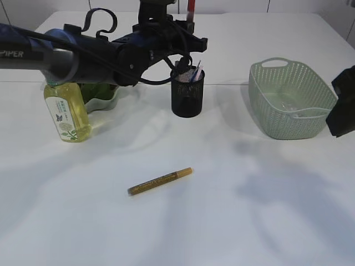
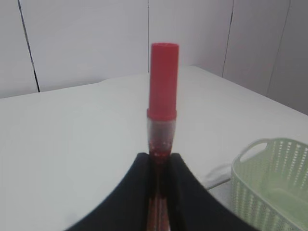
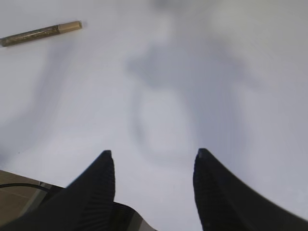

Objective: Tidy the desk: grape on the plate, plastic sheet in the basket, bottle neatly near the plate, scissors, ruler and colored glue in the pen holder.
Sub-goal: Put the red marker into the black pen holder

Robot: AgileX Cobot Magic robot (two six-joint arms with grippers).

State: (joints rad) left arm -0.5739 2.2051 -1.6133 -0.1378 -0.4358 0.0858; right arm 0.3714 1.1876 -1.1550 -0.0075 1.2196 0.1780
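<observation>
Next, my left gripper releases the red colored glue among the pink and blue items in the black mesh pen holder (image 1: 189, 77).
My left gripper (image 2: 160, 156) is shut on a red colored glue (image 2: 163, 82), whose capped end sticks out past the fingertips. In the exterior view this glue (image 1: 191, 8) stands upright above the black mesh pen holder (image 1: 187, 94), which has pink and blue items in it. A gold colored glue (image 1: 160, 181) lies on the table in front, also in the right wrist view (image 3: 41, 32). My right gripper (image 3: 154, 153) hangs open over bare table. The yellow bottle (image 1: 67, 113) stands upright beside the plate (image 1: 105, 102), where the green grape (image 1: 97, 90) shows under the arm.
The green basket (image 1: 289, 100) stands at the right, with something clear lying inside it. The left arm (image 1: 83, 55) stretches across from the left, above the plate. The right arm's dark body (image 1: 344, 108) sits at the right edge, next to the basket.
</observation>
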